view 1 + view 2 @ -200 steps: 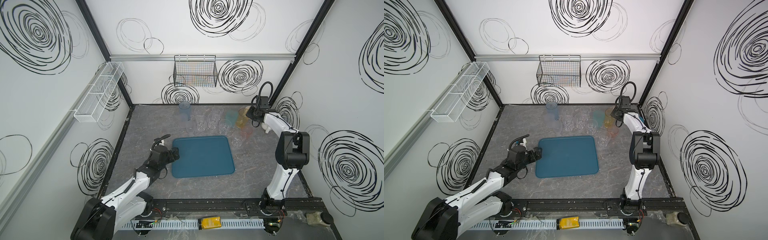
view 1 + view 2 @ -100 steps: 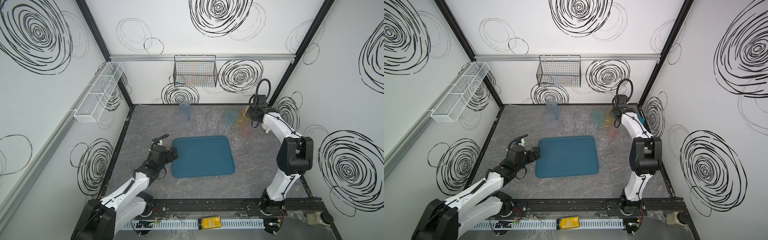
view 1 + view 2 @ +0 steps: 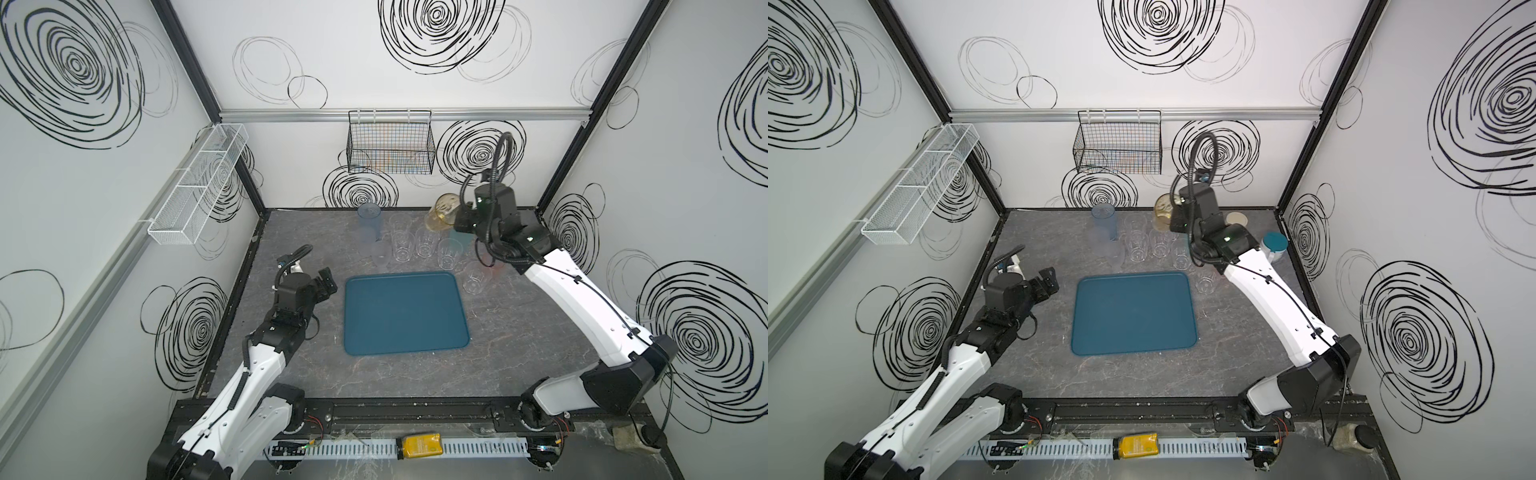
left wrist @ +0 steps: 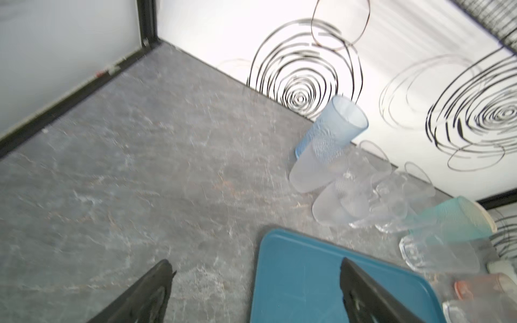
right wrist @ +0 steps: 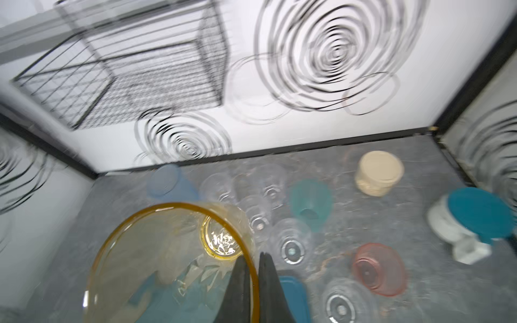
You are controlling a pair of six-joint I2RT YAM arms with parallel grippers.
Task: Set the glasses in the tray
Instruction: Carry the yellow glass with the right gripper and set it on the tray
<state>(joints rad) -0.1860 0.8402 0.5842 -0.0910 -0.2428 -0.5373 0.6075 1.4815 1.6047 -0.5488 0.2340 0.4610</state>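
Observation:
The robot's right gripper will release the amber glass in the dark teal tray's back corner (image 3: pixel 359 287) nearest the left gripper.
My right gripper (image 5: pixel 256 256) is shut on the rim of an amber glass (image 5: pixel 167 251), one finger inside and one outside. In both top views the amber glass (image 3: pixel 444 212) (image 3: pixel 1165 208) hangs tilted above the back row of glasses, held by the right gripper (image 3: pixel 459 218). Blue (image 3: pixel 369 216), frosted (image 4: pixel 310 170), clear (image 3: pixel 403 245), teal (image 5: pixel 309 201) and pink (image 5: pixel 377 274) glasses stand behind and to the right of the dark teal tray (image 3: pixel 405 311), which holds nothing. My left gripper (image 3: pixel 326 284) (image 4: pixel 254 268) is open over the tray's left edge.
A beige jar (image 3: pixel 1236 218) and a white cup with a teal lid (image 3: pixel 1275 245) stand at the back right. A black wire basket (image 3: pixel 390 149) hangs on the back wall and a white wire shelf (image 3: pixel 199 183) on the left wall.
The right gripper has lifted the amber glass off the table and carried it up and to the left. The left arm has moved up and to the left.

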